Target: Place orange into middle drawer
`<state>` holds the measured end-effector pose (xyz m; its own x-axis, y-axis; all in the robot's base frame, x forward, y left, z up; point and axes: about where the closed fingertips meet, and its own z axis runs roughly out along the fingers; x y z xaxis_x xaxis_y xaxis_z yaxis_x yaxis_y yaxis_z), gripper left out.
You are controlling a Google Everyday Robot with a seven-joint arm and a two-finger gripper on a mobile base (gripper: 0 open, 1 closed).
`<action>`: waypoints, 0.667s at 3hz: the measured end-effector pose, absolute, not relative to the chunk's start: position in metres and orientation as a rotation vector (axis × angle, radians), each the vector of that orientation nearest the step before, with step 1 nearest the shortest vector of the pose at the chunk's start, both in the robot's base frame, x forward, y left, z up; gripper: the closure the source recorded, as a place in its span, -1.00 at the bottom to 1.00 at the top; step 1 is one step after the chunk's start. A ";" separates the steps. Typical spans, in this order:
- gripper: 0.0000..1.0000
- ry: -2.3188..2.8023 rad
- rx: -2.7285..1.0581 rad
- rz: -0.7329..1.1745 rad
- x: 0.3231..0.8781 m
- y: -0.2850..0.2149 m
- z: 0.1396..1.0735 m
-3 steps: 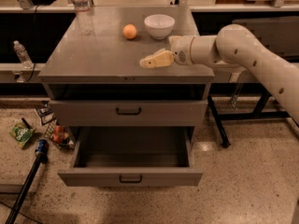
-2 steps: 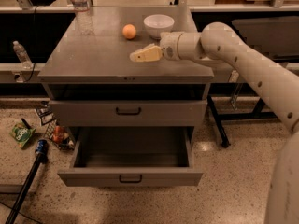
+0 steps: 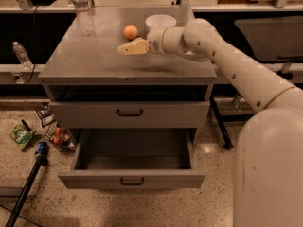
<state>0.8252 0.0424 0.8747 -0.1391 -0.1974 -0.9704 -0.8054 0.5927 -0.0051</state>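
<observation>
The robot's gripper needs to close around the middle of the orange (image 3: 130, 31) next to the white bowl, because the orange should go into the middle drawer.
The orange (image 3: 130, 31) sits on the grey tabletop (image 3: 94, 60) toward the back, just left of a white bowl (image 3: 160, 21). My gripper (image 3: 127, 48) hovers over the tabletop, just in front of the orange and slightly to its right, apart from it, with the arm reaching in from the right. It holds nothing that I can see. The middle drawer (image 3: 132, 178) is the lower grey front with a dark bar handle. It is pulled out, and its inside is empty. The upper drawer (image 3: 130, 112) under the tabletop is closed.
A clear water bottle (image 3: 83, 11) stands at the tabletop's back left. Another bottle (image 3: 19, 56) stands on a ledge to the left. On the floor at left lie a green packet (image 3: 21, 137), small items (image 3: 57, 136) and a blue-tipped pole (image 3: 33, 174).
My gripper has moved left and toward the back of the tabletop, closer to the orange. The orange, bowl and drawers have not moved.
</observation>
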 end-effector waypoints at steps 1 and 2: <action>-1.00 1.659 -0.829 0.649 0.849 0.058 0.875; -1.00 1.659 -0.803 0.633 0.875 0.071 0.875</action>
<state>0.8750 0.0709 0.8748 -0.1369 -0.1784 -0.9744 -0.7820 0.6232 -0.0042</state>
